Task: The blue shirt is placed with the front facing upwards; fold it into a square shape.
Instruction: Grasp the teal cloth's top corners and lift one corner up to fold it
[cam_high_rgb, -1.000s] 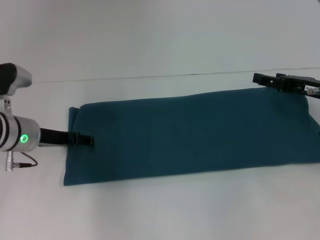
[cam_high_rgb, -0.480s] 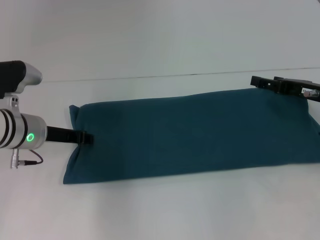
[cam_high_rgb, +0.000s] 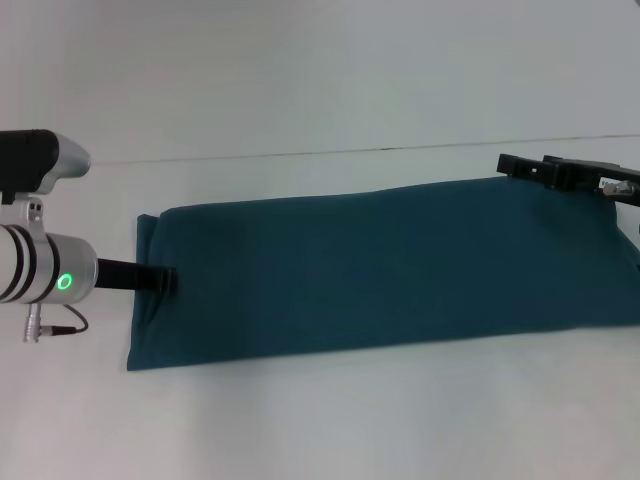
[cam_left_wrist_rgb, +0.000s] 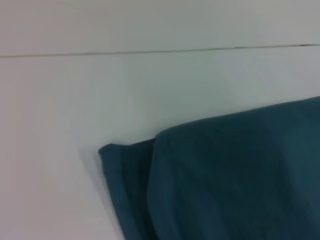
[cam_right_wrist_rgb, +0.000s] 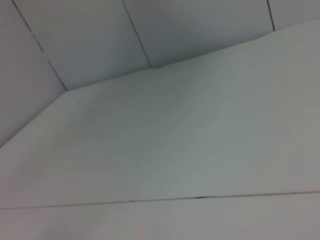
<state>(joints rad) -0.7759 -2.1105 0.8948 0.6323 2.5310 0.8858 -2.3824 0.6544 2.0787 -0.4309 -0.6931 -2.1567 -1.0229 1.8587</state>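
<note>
The fingers of my left gripper are on the upper layer while the lower layer sticks out, so next I back off and pinch both layers together (cam_high_rgb: 156, 254) before lifting.
The blue shirt (cam_high_rgb: 380, 265) lies on the white table as a long, flat, teal-blue band running from left to right, with no lettering showing. My left gripper (cam_high_rgb: 165, 279) is low at the middle of the shirt's left end, touching the cloth edge. My right gripper (cam_high_rgb: 520, 165) hovers at the shirt's far right corner. The left wrist view shows a corner of the shirt (cam_left_wrist_rgb: 225, 175) with a lower layer (cam_left_wrist_rgb: 125, 175) sticking out from under the upper one. The right wrist view shows only table and wall.
The white table (cam_high_rgb: 320, 420) extends in front of and behind the shirt. A thin seam (cam_high_rgb: 300, 153) runs across it behind the shirt. The shirt's right end reaches the right border of the head view.
My left gripper has drawn back a little to the left along the shirt's left end. The right gripper has shifted slightly left. The shirt's left edge rose a bit, then settled.
</note>
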